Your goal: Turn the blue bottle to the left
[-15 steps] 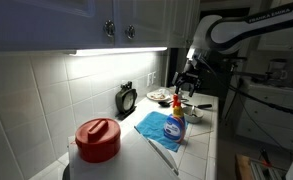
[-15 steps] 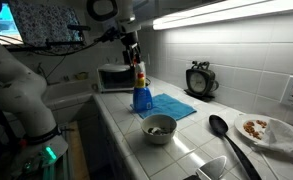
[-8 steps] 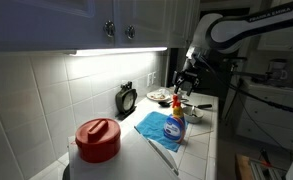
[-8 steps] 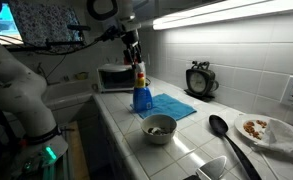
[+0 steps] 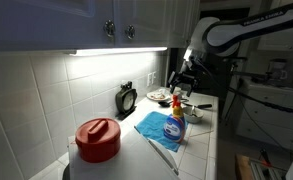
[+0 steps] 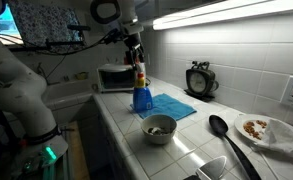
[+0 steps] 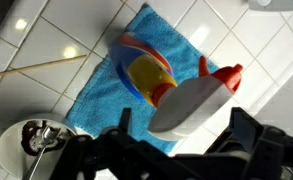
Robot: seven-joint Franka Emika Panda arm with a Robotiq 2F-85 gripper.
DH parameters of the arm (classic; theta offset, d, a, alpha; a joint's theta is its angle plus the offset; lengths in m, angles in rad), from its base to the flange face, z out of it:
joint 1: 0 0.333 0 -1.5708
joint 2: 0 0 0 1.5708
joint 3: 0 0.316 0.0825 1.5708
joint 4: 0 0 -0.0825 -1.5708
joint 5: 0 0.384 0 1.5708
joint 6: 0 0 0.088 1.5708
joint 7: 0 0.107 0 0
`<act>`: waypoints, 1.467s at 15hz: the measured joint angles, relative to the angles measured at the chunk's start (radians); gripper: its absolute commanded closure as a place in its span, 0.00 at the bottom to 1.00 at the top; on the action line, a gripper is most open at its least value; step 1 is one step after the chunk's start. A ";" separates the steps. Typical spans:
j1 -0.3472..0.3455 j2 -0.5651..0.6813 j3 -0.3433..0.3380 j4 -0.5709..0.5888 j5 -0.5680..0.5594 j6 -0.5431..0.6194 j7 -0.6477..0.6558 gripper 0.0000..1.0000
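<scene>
My gripper should next go down over the blue bottle's white top, which lies slanted across its open fingers, and close on the top [image 7: 176, 122] before turning the bottle.
The blue bottle [image 5: 174, 127] stands upright on a flat blue cloth [image 5: 149, 129] on the white tiled counter. It has a white trigger top with red parts and a colourful label. It also shows in an exterior view [image 6: 142, 92] and from above in the wrist view [image 7: 176, 95]. My gripper [image 5: 184, 79] hangs open and empty just above the bottle's top. In an exterior view [image 6: 136, 55] it is right over the trigger. In the wrist view my fingers [image 7: 179, 140] flank the bottle's white top without touching it.
A red-lidded round container [image 5: 97, 139] stands at the near end of the counter. A small black clock [image 6: 199, 80] leans at the wall. A white bowl [image 6: 159, 127], a black ladle [image 6: 223, 130] and a plate of food [image 6: 266, 130] lie on the counter. A toaster oven [image 6: 114, 76] stands under the red container.
My gripper has shifted very slightly above the bottle. The bottle and cloth have not moved.
</scene>
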 measured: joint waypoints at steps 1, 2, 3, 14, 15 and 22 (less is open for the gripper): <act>0.002 0.007 0.000 0.000 0.005 -0.002 0.000 0.26; 0.004 0.013 0.000 0.000 0.009 -0.004 0.000 0.34; 0.007 0.020 0.000 0.000 0.013 -0.004 0.000 0.41; 0.016 0.035 0.000 0.003 0.028 -0.006 0.000 0.86; 0.016 0.035 0.000 0.003 0.028 -0.006 0.000 0.86; 0.016 0.020 -0.006 0.003 0.028 -0.048 -0.051 0.86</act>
